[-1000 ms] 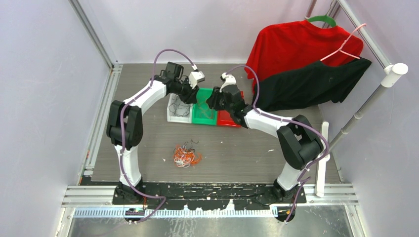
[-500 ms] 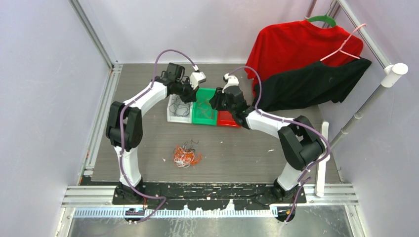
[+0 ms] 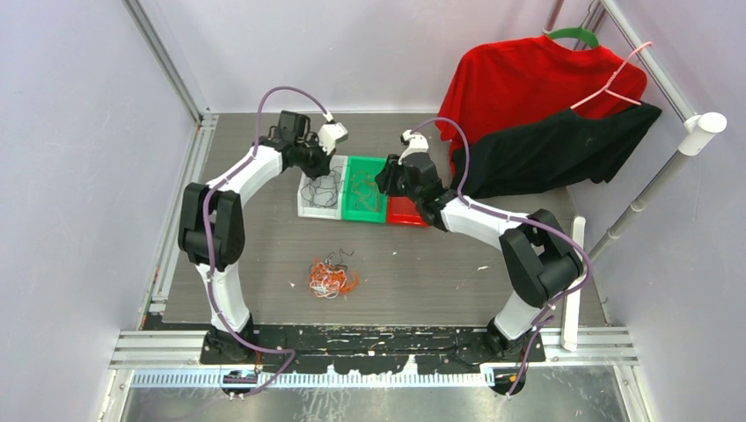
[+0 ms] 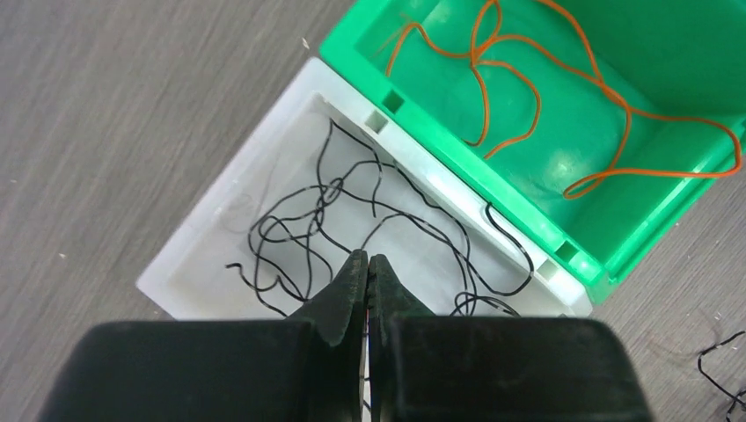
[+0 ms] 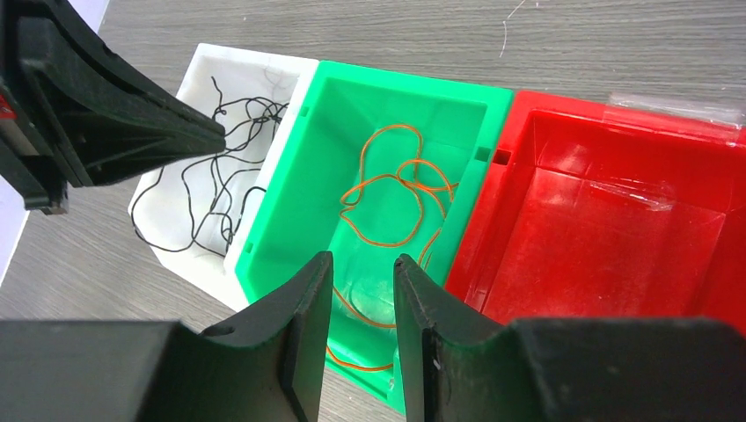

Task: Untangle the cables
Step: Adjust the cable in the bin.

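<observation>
The end of a black cable lies over the rim of the white bin next to the green bin, so my left gripper will pick up that end (image 4: 490,211) and put it inside.
A tangle of orange, black and white cables (image 3: 332,277) lies on the table in front of the bins. My left gripper (image 3: 324,169) is shut above the white bin (image 3: 306,209). The left wrist view shows its tips (image 4: 367,259) pressed together over loose black cables (image 4: 299,220), with no cord visible between them. My right gripper (image 3: 381,185) hangs open and empty (image 5: 362,259) over the green bin (image 5: 290,202), which holds orange cables (image 5: 396,189). The left fingers (image 5: 132,123) also show in the right wrist view, beside the black cables (image 5: 220,193).
White, green (image 3: 354,214) and red (image 3: 406,214) bins stand side by side at mid-table; the red bin (image 5: 616,229) looks empty. A red shirt (image 3: 528,83) and a black shirt (image 3: 554,149) hang at the back right. A stray black cord (image 4: 721,369) lies on the table.
My left arm has shifted slightly left over the white bin. The right gripper has barely moved. The tangle has not moved.
</observation>
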You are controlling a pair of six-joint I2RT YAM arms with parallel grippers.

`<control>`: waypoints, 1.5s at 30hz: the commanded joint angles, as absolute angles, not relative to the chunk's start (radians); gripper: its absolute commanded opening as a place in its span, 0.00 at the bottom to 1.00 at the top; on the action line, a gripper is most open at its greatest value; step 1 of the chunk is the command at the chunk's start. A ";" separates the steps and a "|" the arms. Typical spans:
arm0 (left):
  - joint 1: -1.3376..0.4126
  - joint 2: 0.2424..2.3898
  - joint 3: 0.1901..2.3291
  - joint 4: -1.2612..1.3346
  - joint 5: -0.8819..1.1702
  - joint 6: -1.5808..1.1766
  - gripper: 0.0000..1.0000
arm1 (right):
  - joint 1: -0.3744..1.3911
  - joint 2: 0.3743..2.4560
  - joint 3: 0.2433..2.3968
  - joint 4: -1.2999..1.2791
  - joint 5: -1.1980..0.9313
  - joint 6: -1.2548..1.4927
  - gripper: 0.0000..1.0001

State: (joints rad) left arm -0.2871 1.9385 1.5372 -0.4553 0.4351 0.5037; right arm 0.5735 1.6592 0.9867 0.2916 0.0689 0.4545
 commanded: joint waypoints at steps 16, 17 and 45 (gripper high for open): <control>-0.320 1.956 1.635 -0.528 0.650 0.364 0.45 | 0.568 1.609 1.000 0.330 0.080 0.443 0.37; -0.325 1.962 1.635 -0.522 0.636 0.361 0.44 | 0.568 1.609 0.999 0.328 0.080 0.443 0.37; -0.360 1.925 1.564 -0.464 0.446 0.304 0.37 | 0.567 1.591 0.977 0.333 0.085 0.422 0.37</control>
